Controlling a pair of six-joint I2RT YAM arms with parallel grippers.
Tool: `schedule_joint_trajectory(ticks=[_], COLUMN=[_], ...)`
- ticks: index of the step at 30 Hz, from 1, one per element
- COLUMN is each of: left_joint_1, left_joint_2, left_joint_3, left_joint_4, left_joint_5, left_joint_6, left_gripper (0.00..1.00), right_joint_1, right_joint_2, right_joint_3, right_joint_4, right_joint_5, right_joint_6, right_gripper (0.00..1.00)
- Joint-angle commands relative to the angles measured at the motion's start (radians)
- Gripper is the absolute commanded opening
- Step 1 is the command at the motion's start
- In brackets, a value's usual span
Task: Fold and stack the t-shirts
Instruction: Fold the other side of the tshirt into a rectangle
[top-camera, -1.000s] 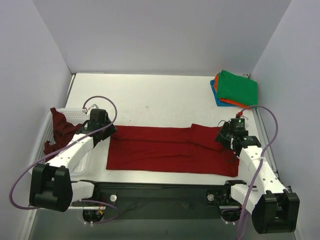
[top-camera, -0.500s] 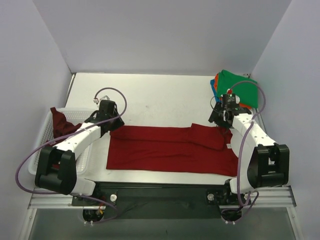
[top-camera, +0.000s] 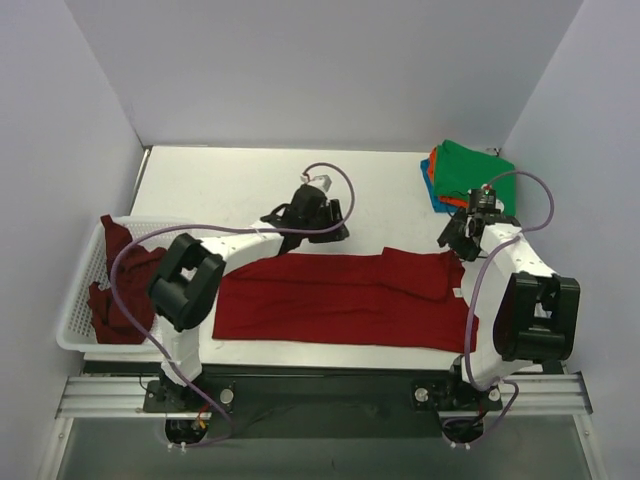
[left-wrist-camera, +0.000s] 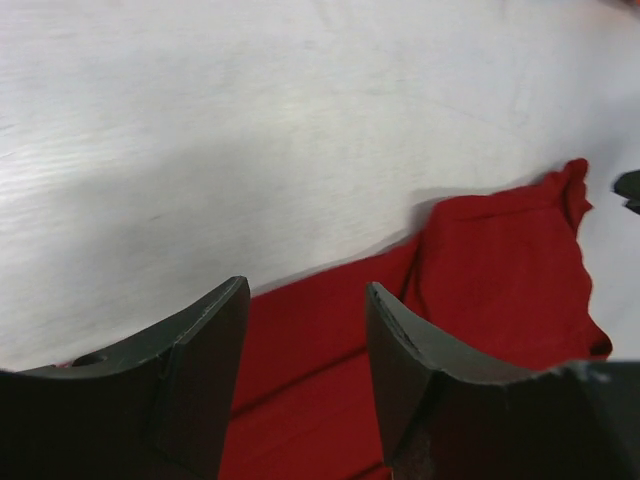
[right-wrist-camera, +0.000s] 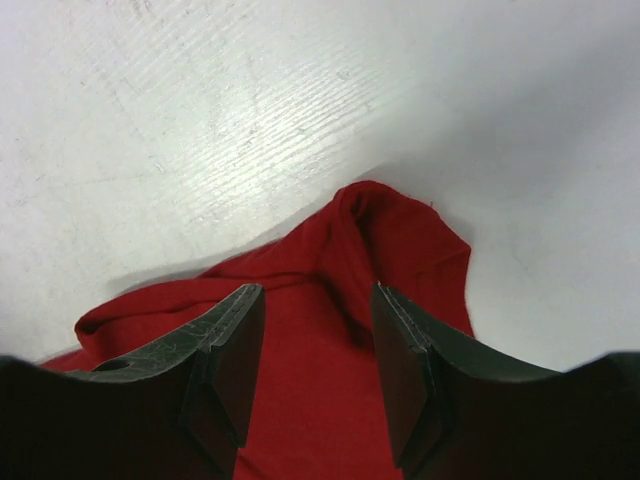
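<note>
The red t-shirt's flap is lying crooked next to its bunched corner, so next my left gripper grabs the flap's far end (top-camera: 388, 254) while my right gripper pulls the flap straight.
A bright red t-shirt (top-camera: 340, 300) lies flat across the table as a long folded band, with a flap doubled over near its right end. My left gripper (top-camera: 335, 232) hovers open over the middle of its far edge; in the left wrist view the left gripper (left-wrist-camera: 305, 290) has mostly bare white tabletop in view, with red cloth (left-wrist-camera: 500, 260) at the lower right. My right gripper (top-camera: 455, 245) stands open over the far right corner, and the right wrist view shows the right gripper (right-wrist-camera: 316, 290) above a bunched red corner (right-wrist-camera: 400, 240). A darker maroon t-shirt (top-camera: 115, 280) lies in the basket. Folded green (top-camera: 478, 175), orange (top-camera: 432, 168) and blue (top-camera: 440, 203) t-shirts are stacked at the back right.
A white mesh basket (top-camera: 75, 335) sits at the left edge of the table. White walls close in the left, back and right sides. The bare white tabletop (top-camera: 240, 185) stretches behind the red shirt.
The left arm swung right, from the red shirt's left end to the middle of its far edge, its jaws narrowing, then widening. The right gripper moved slightly back, staying near the far right corner.
</note>
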Motion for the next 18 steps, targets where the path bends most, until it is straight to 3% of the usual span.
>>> schedule_joint_trajectory(ticks=[1, 10, 18], left_joint_1=[-0.046, -0.116, -0.147], left_joint_2=[0.113, 0.313, 0.387], left_joint_3=[0.125, 0.297, 0.373], left_joint_4=[0.131, 0.188, 0.196], left_joint_5=[0.109, 0.210, 0.244], left_joint_6=[0.041, 0.037, 0.023], left_gripper=[0.61, 0.64, 0.64], right_joint_1=[0.008, 0.008, 0.007], right_joint_2=[0.030, 0.009, -0.029], right_joint_3=[-0.024, -0.119, -0.150], right_joint_4=[0.020, 0.068, 0.074], right_joint_5=[-0.070, -0.092, -0.082], right_joint_6=[0.019, 0.050, 0.055], right_gripper=[0.46, 0.47, 0.44])
